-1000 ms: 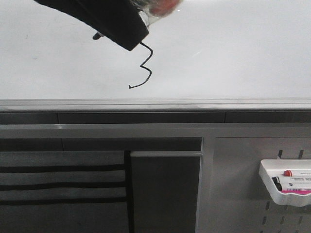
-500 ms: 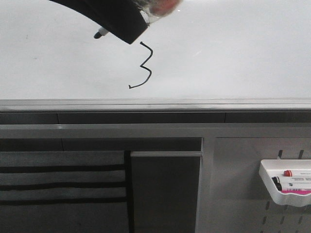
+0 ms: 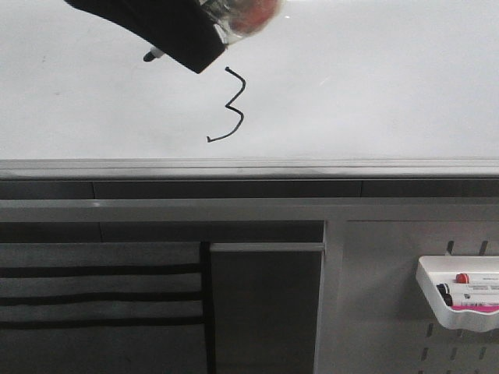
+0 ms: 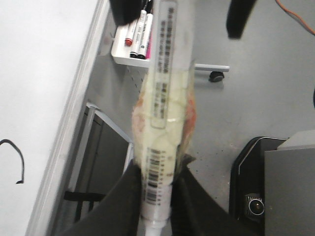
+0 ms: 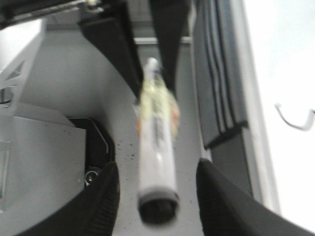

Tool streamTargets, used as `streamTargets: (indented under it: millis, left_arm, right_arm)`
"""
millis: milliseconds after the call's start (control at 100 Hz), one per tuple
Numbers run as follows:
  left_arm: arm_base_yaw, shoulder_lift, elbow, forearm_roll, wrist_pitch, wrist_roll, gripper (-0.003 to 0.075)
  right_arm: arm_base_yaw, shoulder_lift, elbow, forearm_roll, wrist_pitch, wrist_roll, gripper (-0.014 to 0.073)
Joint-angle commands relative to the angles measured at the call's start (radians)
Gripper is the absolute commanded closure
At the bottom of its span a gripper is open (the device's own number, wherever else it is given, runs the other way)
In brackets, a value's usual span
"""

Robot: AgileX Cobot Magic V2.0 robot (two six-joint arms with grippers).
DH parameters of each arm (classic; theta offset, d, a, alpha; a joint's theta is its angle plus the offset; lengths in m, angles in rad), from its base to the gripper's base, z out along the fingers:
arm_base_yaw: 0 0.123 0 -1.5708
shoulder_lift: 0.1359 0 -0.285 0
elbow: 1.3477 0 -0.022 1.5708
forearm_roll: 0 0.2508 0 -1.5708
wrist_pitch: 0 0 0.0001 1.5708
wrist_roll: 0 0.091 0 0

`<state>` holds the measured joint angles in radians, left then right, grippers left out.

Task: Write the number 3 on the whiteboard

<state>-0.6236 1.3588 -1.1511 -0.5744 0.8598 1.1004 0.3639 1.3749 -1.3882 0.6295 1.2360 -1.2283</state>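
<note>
Next, my left gripper lets go of the marker on the bare whiteboard far out (image 3: 31, 65) past the 3's hooked tail.
The whiteboard (image 3: 374, 86) fills the far half of the front view. The number 3 (image 3: 231, 106) is a thin black angular line with a tail hooking left; parts of it show in the left wrist view (image 4: 18, 160) and the right wrist view (image 5: 295, 120). My left gripper (image 3: 191, 47) is shut on a white taped marker (image 4: 162, 113), close to its tip (image 3: 150, 56), which sits left of the 3's top. My right gripper (image 5: 156, 169) is open, its fingers on either side of the marker's dark rear end (image 5: 157, 201) without touching it.
A grey edge rail (image 3: 249, 167) runs along the board's near side. A white tray (image 3: 437, 308) with spare markers hangs on the grey perforated panel at the lower right. A black box (image 4: 256, 187) stands on the floor.
My left gripper has moved up and to the left with the marker, uncovering the top of the 3. The drawn line itself is unchanged.
</note>
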Motion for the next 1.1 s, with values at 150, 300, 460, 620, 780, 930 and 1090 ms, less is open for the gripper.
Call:
streamTargets:
  millis: [150, 300, 460, 620, 780, 930, 1090]
  left_arm:
    - [0.114, -0.023, -0.004, 0.036, -0.234, -0.131, 0.0681]
    - [0.287, -0.023, 0.077, 0.033, -0.385, -0.224, 0.0681]
    - [0.422, -0.023, 0.176, 0.017, -0.579, -0.331, 0.0681]
    - [0.485, -0.023, 0.238, -0.021, -0.681, -0.344, 0.0681]
    - [0.491, -0.009, 0.252, -0.028, -0.69, -0.344, 0.0681]
    - [0.491, 0.021, 0.252, -0.032, -0.688, -0.344, 0.0681]
    - [0.491, 0.027, 0.252, -0.036, -0.686, -0.344, 0.0678]
  right_arm:
    - [-0.189, -0.126, -0.044, -0.072, -0.033, 0.268, 0.0263]
    - [-0.31, -0.164, -0.034, -0.07, -0.03, 0.325, 0.0263]
    - [-0.33, -0.167, -0.023, -0.07, -0.033, 0.325, 0.0263]
    - [-0.33, -0.167, -0.016, -0.064, -0.049, 0.327, 0.0263]
    - [-0.33, -0.167, -0.016, -0.062, -0.055, 0.327, 0.0263]
    - [-0.33, -0.167, -0.016, -0.062, -0.055, 0.327, 0.0263]
    - [-0.33, -0.167, -0.016, -0.059, -0.055, 0.327, 0.0263]
